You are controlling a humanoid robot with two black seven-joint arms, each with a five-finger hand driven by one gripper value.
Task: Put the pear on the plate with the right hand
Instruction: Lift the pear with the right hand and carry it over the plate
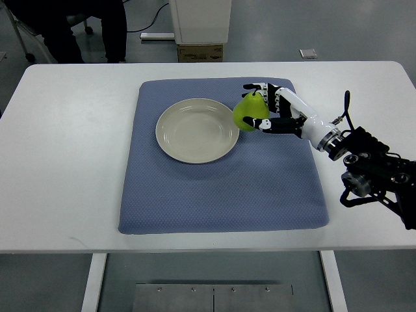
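Next, my right gripper lets go of the green pear on the cream plate, just off its middle (207, 139) toward the plate's near rim.
A green pear (247, 111) is held just past the right rim of the cream plate (196, 130), which lies on a blue mat (221, 175). My right hand (263, 105) comes in from the right edge and is shut on the pear, with fingers above and the thumb below it. Whether the pear hangs over the mat or touches it I cannot tell. The left arm does not show.
The mat lies on a white table (65, 162). Beyond the far edge stand a white cabinet base (200, 23) with a cardboard box (200, 52), and a person's dark legs (84, 26) at the top left.
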